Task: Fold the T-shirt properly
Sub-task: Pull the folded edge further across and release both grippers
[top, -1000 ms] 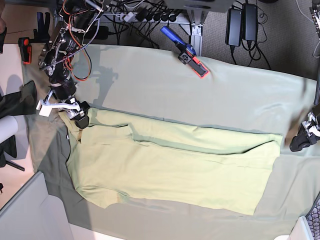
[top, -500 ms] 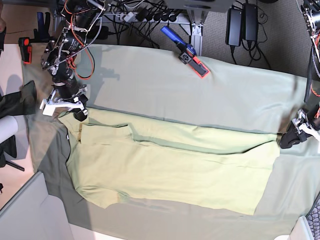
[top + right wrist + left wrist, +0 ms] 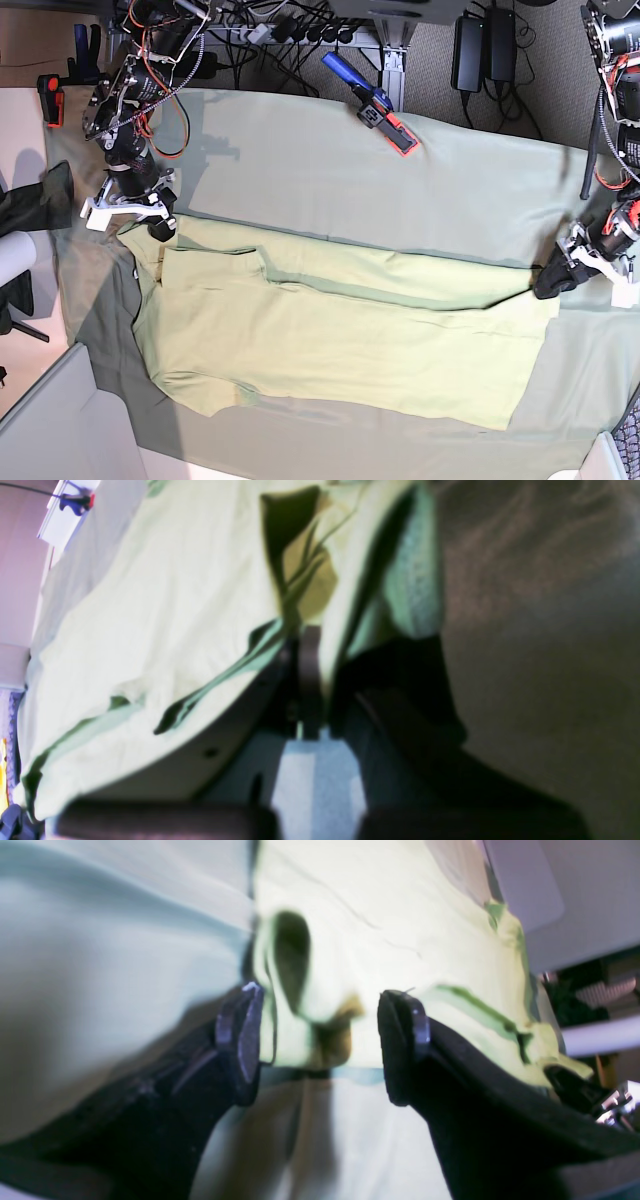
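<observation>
The T-shirt's folded upper edge puckers by my open left gripper; it should take the T-shirt's corner (image 3: 546, 303), and both grippers should pull that edge taut.
The pale yellow-green T-shirt (image 3: 340, 335) lies flat across the grey-green table cloth (image 3: 300, 160), its long upper edge folded down. My right gripper (image 3: 160, 224) is at the shirt's upper left corner. In the right wrist view the right gripper (image 3: 306, 680) is shut on a pinch of the T-shirt (image 3: 165, 605). My left gripper (image 3: 550, 281) is at the shirt's upper right corner. In the left wrist view the left gripper (image 3: 320, 1040) is open, with the corner of the T-shirt (image 3: 380, 940) between its fingers (image 3: 240, 1040).
A blue and red tool (image 3: 375, 105) lies on the cloth at the back. Cables and power bricks (image 3: 485, 45) sit beyond the table's far edge. A dark cloth (image 3: 25, 205) hangs at the left. A grey panel (image 3: 50, 430) stands at the lower left.
My left gripper has moved left along the cloth to the shirt's upper right corner. My right gripper stayed in place at the upper left corner and closed on the shirt.
</observation>
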Controlling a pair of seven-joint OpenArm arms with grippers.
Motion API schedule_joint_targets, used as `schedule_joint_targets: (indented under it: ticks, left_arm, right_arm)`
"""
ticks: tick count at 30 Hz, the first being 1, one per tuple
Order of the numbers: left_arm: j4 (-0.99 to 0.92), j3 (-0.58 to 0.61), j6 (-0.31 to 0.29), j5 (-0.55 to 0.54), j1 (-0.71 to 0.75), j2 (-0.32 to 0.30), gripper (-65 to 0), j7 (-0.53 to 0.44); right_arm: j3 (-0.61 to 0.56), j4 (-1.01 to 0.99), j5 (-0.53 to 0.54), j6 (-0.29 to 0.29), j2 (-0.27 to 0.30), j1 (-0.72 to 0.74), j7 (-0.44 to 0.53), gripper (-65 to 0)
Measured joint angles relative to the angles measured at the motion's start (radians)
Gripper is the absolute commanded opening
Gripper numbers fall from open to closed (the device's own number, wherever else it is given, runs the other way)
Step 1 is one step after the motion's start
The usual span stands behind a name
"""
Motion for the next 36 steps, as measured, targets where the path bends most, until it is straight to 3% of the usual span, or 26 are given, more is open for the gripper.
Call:
schedule_joint_targets:
  ticks: [5,6,10,15,18,24,36]
  left_arm:
    - [0.000,0.010,0.000,0.016,-0.014,0.016,-28.9,-0.015]
    - [0.000,0.011,0.001,0.023,-0.020,0.020,-33.6,-0.011]
    - [-0.003,0.018,0.000,0.075,-0.052,0.034,-64.8,0.005]
    - [-0.003,0.018,0.001,0.083,-0.066,0.030,-65.0,0.022]
    - [-0.004,0.017,0.000,0.020,-0.065,0.016,-65.0,0.069]
    - [-0.004,0.018,0.000,-0.102,-0.063,-0.051,-65.0,0.201]
    - [-0.003,0.019,0.000,-0.191,0.021,-0.157,-65.0,0.254]
  right_arm:
    - [0.000,0.000,0.000,0.000,0.000,0.000,0.000,-65.0]
    - [0.000,0.000,0.000,0.000,0.000,0.000,0.000,-65.0]
    - [0.000,0.000,0.000,0.000,0.000,0.000,0.000,-65.0]
    - [0.000,0.000,0.043,0.000,0.000,0.000,-0.009,-65.0]
    - [0.000,0.013,0.062,0.000,0.007,0.000,-0.068,-65.0]
    - [0.020,0.117,0.103,0.001,0.024,-0.019,-0.153,-65.0]
    - [0.034,0.174,0.146,0.011,0.067,-0.143,-0.209,-65.0]
